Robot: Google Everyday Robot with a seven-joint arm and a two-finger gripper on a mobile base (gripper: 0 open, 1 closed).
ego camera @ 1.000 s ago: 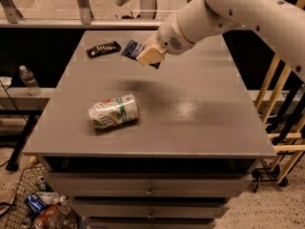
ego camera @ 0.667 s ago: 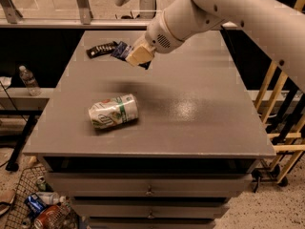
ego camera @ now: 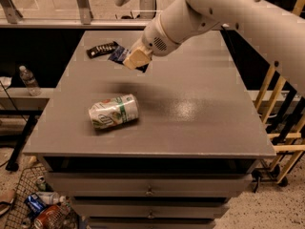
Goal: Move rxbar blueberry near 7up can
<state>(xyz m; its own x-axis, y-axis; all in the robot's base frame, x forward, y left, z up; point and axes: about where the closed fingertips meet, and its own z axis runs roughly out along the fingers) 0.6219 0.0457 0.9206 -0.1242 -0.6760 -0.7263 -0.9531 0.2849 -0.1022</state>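
The rxbar blueberry, held above the back of the grey table, will be released on the table (ego camera: pixel 87 88) by my gripper, just behind the 7up can, toward the water bottle.
The rxbar blueberry (ego camera: pixel 117 55), in a dark navy-blue wrapper, sticks out to the left of my gripper (ego camera: pixel 136 59), which is shut on it and holds it above the back left of the grey table (ego camera: pixel 200 109). Part of the bar is hidden behind the gripper. The 7up can (ego camera: pixel 113 111), white with a green band and dented, lies on its side near the table's front left, well in front of the gripper. A shadow lies on the table between the gripper and the can.
A black bar wrapper with white lettering (ego camera: pixel 101 49) lies at the back left, just left of the blue bar. Drawers sit under the table top. A water bottle (ego camera: pixel 28 80) stands on a shelf at the left. Wooden frames stand at the right.
My gripper has moved left and slightly toward the front, and the blue bar has moved with it, closer to the black wrapper. The can and the black wrapper have stayed put.
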